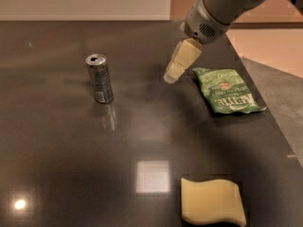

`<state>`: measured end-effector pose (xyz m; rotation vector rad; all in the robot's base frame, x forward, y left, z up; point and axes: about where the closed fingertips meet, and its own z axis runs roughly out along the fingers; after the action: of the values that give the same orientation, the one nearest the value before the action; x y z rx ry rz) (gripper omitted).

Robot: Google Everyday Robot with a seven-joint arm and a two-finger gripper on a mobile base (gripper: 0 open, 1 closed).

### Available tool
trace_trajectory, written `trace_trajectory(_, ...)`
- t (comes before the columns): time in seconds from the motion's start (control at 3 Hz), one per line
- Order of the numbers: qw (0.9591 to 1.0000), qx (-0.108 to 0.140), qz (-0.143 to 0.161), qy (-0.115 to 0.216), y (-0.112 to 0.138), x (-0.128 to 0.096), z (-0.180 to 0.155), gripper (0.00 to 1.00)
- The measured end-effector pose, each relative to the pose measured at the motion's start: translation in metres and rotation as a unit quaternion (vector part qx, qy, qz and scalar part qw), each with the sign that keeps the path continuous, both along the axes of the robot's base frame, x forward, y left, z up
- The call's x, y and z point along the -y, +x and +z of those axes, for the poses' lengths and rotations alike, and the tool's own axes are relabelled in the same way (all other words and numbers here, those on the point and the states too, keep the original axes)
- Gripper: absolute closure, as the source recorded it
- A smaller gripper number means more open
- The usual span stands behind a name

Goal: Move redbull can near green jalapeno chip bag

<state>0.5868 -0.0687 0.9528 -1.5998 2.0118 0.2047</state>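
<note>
The robot's gripper needs to next move to the redbull can's upper part point(98, 68), just below its shiny top, and close there.
The redbull can point(99, 78) stands upright on the dark table point(57, 141), left of centre, with its shiny top and pull tab showing. The green jalapeno chip bag point(227, 91) lies flat at the right side of the table. My gripper point(171, 74) hangs from the grey arm that comes in from the top right. It points down and to the left, just left of the bag's far left corner and well to the right of the can. It holds nothing that I can see.
A pale yellow wavy-edged sponge point(213, 201) lies at the front right. The table's right edge point(279, 131) runs diagonally past the bag, with the floor beyond. A bright lamp reflection point(152, 176) shows on the tabletop.
</note>
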Motion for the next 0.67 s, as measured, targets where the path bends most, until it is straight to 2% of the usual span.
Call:
trace_trajectory(0.33, 0.9988, -0.021, 0.009, 0.044, 0.009, -0.039, -0.008, 0.00)
trace_trajectory(0.67, 0.9959, -0.037, 0.019, 0.080, 0.011, -0.081, -0.012, 0.00)
